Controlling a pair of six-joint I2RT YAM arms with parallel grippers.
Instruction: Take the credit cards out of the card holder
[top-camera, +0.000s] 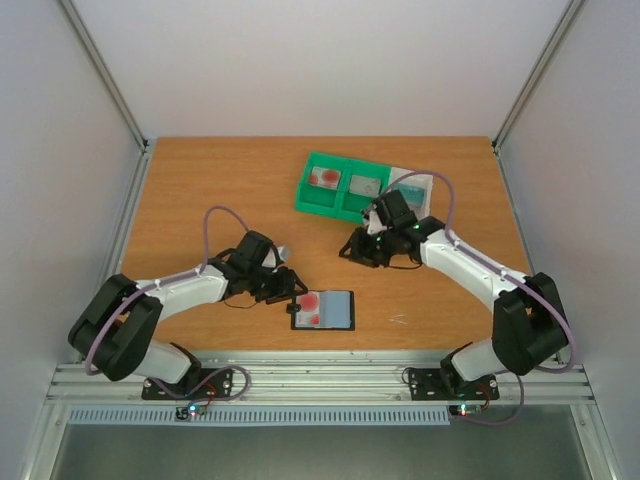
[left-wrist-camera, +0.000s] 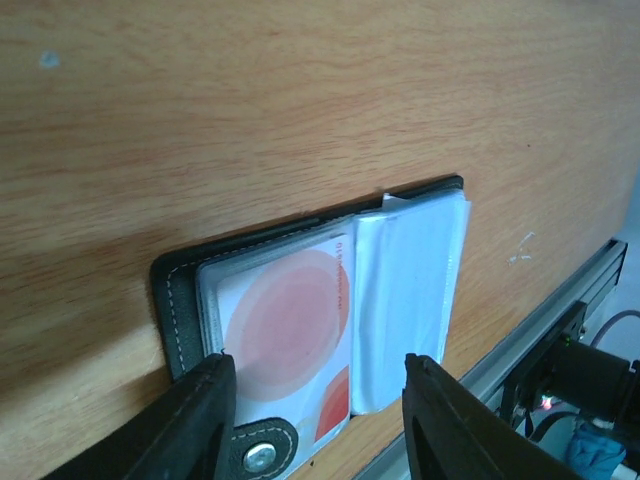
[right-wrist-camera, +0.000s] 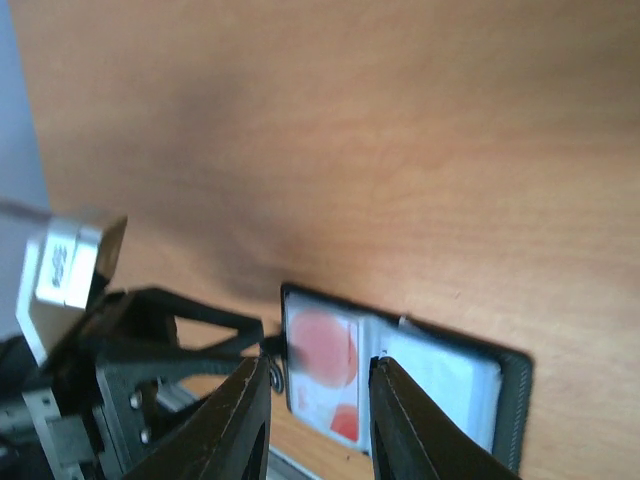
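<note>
The fingers of my right gripper will close on the inner edge (top-camera: 320, 310) (right-wrist-camera: 358, 385) of the red-marked credit card, next to the middle fold of the card holder.
The black card holder (top-camera: 340, 322) lies open near the front edge of the table. A whitish credit card with red marks (top-camera: 311, 309) sits in its left pocket. Its right half shows pale clear sleeves (left-wrist-camera: 412, 285). My left gripper (top-camera: 287, 290) is open and empty at the holder's left edge. In the left wrist view its fingers (left-wrist-camera: 205, 425) straddle the card (left-wrist-camera: 290, 325) and the holder's snap tab (left-wrist-camera: 260, 457). My right gripper (top-camera: 355, 250) is open and empty, raised behind the holder (right-wrist-camera: 505, 385), with the red-marked card (right-wrist-camera: 322, 365) seen between its fingers (right-wrist-camera: 245, 415).
A green compartment tray (top-camera: 318, 205) stands at the back. It holds a red-marked card (top-camera: 324, 178) and a greyish card (top-camera: 365, 184). A white tray (top-camera: 418, 186) lies to its right. The left arm's gripper (right-wrist-camera: 130, 360) shows in the right wrist view.
</note>
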